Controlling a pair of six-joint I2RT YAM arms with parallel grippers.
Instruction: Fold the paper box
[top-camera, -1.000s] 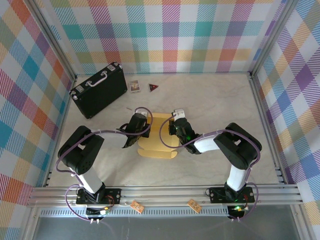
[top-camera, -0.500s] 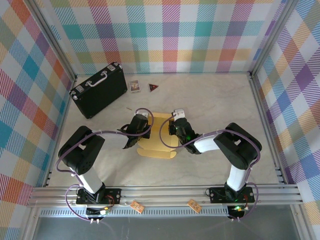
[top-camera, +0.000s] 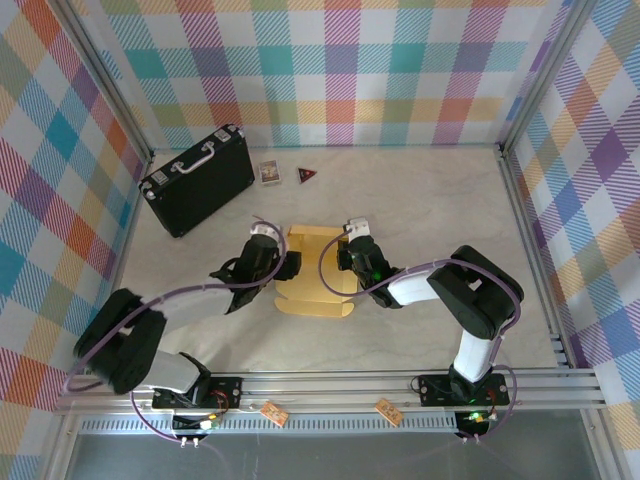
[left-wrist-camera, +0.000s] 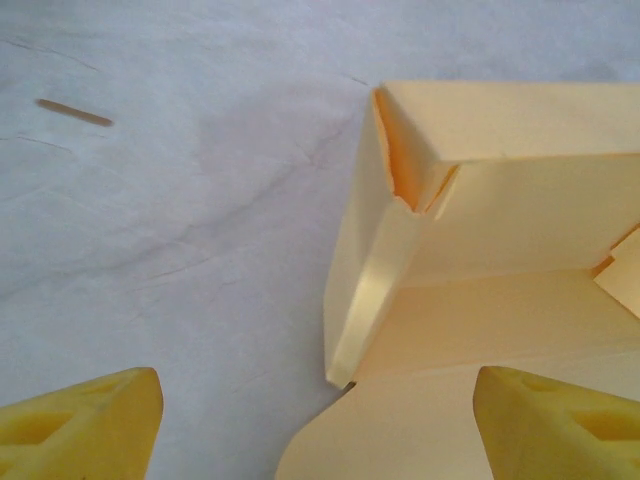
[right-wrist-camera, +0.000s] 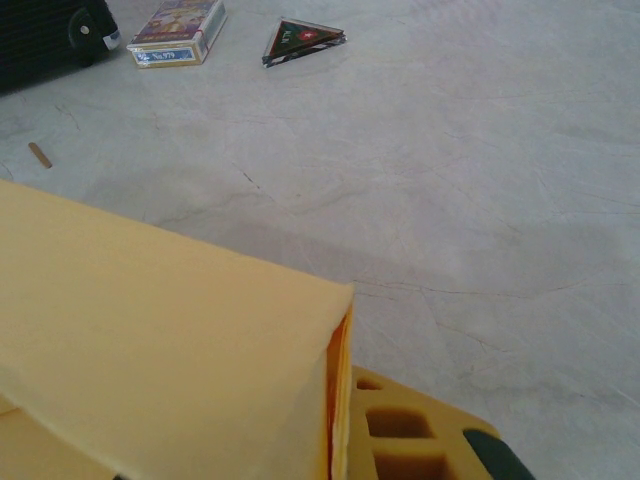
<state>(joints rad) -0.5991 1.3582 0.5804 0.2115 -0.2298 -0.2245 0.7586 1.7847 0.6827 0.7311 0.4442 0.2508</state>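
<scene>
The folded layers of the paper box's side stand apart at the back corner, so the robot's left gripper should squeeze the layers together there (left-wrist-camera: 405, 208) while the right gripper holds the opposite side.
The paper box (top-camera: 318, 272) is mustard-yellow cardboard lying mid-table, partly folded, with a flat flap toward the arms. In the left wrist view its left wall and back wall (left-wrist-camera: 470, 180) stand up and meet at a corner. My left gripper (top-camera: 286, 266) sits just left of the box, open (left-wrist-camera: 315, 392), with only table and the flap's edge between its yellow fingers (left-wrist-camera: 85, 425). My right gripper (top-camera: 346, 260) is shut on the box's right wall (right-wrist-camera: 150, 350), one yellow finger (right-wrist-camera: 420, 430) pressed against the outside of the cardboard; the other finger is hidden behind it.
A black suitcase (top-camera: 197, 178) with a pale handle lies at the back left. A small card pack (top-camera: 269, 172) and a dark triangular piece (top-camera: 307, 175) lie behind the box. A short wooden stick (left-wrist-camera: 75, 112) rests on the table left of the box.
My left gripper has opened and drawn back to the left off the box's left wall, rising higher over the table. The right gripper holds as before.
</scene>
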